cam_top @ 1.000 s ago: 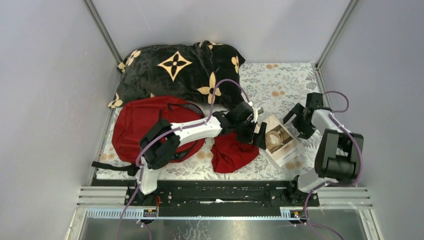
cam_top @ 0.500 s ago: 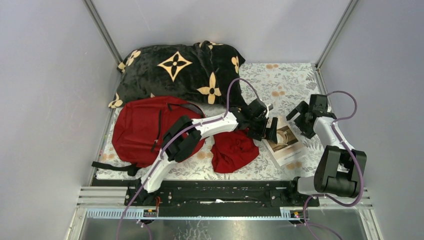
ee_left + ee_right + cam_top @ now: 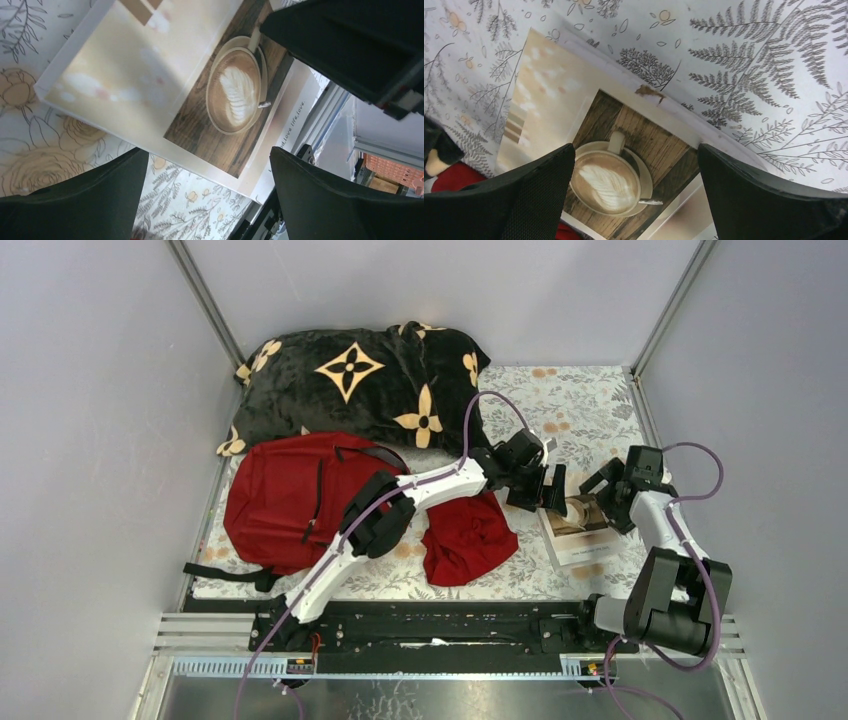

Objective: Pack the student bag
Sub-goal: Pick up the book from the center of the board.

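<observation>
I will close my left gripper on the near corner of the book [image 3: 559, 562] [image 3: 256, 196] that faces the dark-red cloth, at the end of the printed line below the cup.
The student bag [image 3: 285, 502], a large red backpack with black zipper lines, lies flat at the left of the table. A book [image 3: 585, 540] with a coffee-cup cover [image 3: 150, 75] [image 3: 614, 150] lies at the right. My left gripper [image 3: 550, 498] reaches across to the book's left edge and hangs open just above it [image 3: 210, 195]. Over the same book from the right, my right gripper [image 3: 600, 500] is also open, the cup picture between its fingers [image 3: 636, 195]. Neither holds anything. The two grippers are close together.
A dark-red plain cloth [image 3: 465, 540] lies crumpled between bag and book. A black plush blanket [image 3: 360, 380] with tan flowers fills the back left. The table's floral cover [image 3: 580, 405] is bare at the back right. Grey walls close in on three sides.
The left arm has stretched further right, bringing its gripper over the book's left edge. The right gripper has come down toward the book from the right. Both stayed open.
</observation>
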You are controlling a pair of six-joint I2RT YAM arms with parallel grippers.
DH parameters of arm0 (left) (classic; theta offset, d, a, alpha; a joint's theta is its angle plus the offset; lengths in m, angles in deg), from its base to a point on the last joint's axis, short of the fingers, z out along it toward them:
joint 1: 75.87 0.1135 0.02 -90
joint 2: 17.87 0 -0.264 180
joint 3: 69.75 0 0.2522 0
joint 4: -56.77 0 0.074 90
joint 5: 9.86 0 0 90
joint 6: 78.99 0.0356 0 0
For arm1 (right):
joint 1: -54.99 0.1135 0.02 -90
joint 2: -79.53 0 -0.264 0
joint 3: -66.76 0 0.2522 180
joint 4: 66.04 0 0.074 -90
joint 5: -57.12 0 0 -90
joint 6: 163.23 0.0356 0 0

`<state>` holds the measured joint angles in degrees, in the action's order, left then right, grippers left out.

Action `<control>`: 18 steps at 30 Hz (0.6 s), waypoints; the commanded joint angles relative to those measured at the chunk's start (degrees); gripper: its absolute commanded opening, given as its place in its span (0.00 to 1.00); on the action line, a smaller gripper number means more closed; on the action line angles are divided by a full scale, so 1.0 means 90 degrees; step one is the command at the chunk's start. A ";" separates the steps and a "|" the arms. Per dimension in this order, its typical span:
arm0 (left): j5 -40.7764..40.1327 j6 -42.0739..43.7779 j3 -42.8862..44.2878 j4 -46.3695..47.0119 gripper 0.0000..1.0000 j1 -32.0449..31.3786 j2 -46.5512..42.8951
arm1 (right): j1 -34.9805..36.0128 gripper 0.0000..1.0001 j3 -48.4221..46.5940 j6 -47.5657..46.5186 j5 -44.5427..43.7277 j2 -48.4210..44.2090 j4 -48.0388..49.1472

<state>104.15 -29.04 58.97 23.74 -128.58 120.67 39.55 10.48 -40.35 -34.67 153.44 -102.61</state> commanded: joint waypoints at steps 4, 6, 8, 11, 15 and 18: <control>0.0440 -0.0174 0.1165 0.0009 0.99 0.0249 0.0937 | -0.0013 1.00 0.0503 0.0322 0.1612 -0.0504 0.0230; 0.0493 -0.0128 0.1569 0.0119 0.99 0.0347 0.1211 | -0.0013 1.00 0.0607 0.0649 0.2245 -0.0621 0.0435; 0.0376 -0.0047 0.1882 0.0195 0.99 0.0522 0.1377 | -0.0013 1.00 0.0755 0.1110 0.3061 -0.0689 0.0800; 0.0311 0.0069 0.1743 0.0318 0.99 0.0808 0.1182 | -0.0013 1.00 0.0849 0.1407 0.3447 -0.0883 0.0983; 0.0059 0.0496 0.0931 0.0386 0.99 0.0856 0.0408 | -0.0013 1.00 0.0489 0.0746 0.2071 -0.1576 -0.0039; 0.0133 0.0425 0.0125 0.0426 0.99 0.0826 -0.0196 | -0.0013 1.00 0.0468 0.0493 0.0459 -0.2107 -0.0588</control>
<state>106.14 -27.16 66.38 24.24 -120.41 127.16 39.35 17.19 -32.44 -15.67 140.87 -100.10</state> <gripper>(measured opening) 0.987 0.994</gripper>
